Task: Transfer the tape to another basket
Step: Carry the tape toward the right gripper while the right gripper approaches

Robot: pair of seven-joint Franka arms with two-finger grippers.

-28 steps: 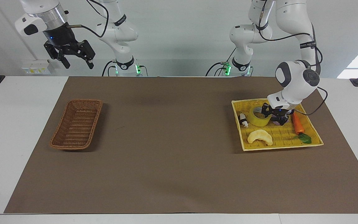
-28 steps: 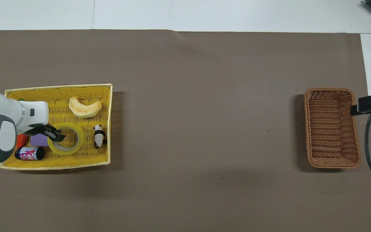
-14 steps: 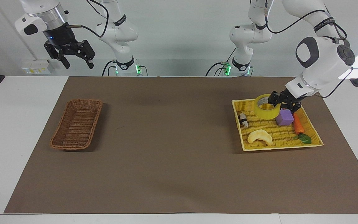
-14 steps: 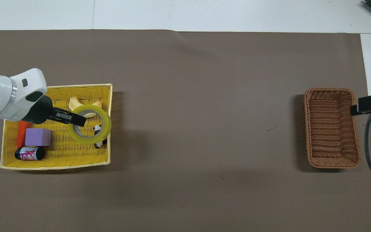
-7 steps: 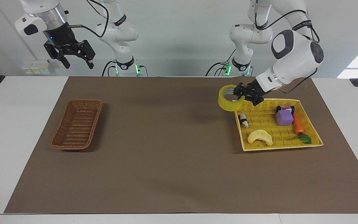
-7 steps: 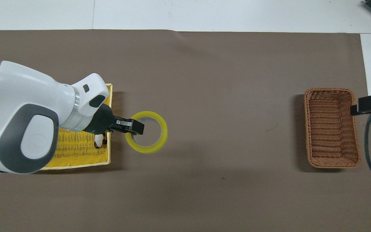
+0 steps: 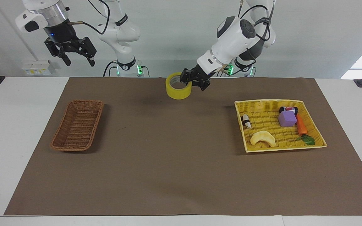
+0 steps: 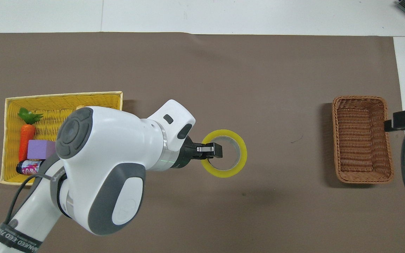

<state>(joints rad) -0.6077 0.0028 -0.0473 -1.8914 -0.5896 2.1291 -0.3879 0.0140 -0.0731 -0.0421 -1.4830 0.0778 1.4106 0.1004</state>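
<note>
The robot's right gripper is to go to the tape next and grab its side [image 8: 243,151] facing the brown wicker basket, opposite the left gripper.
The tape [image 7: 178,86] [image 8: 230,165], a yellow roll with a pale core, hangs high in the air over the middle of the brown mat. My left gripper [image 7: 189,82] [image 8: 212,150] is shut on its wall, one finger inside the ring. The brown wicker basket [image 7: 78,125] [image 8: 362,138] sits empty at the right arm's end of the table. My right gripper [image 7: 75,58] waits open, raised near that end of the table; in the overhead view only a dark part of it shows beside the basket.
The yellow woven tray [image 7: 309,146] [image 8: 58,98] at the left arm's end holds a crescent toy [image 7: 263,138], panda figure [image 7: 246,121], purple block [image 7: 287,118], can [image 7: 288,109] and carrot [image 7: 301,124]. Brown mat [image 7: 168,163] covers the table.
The left arm lifted the tape out of the yellow tray and carried it toward the middle of the mat, higher up. The right arm stayed in place.
</note>
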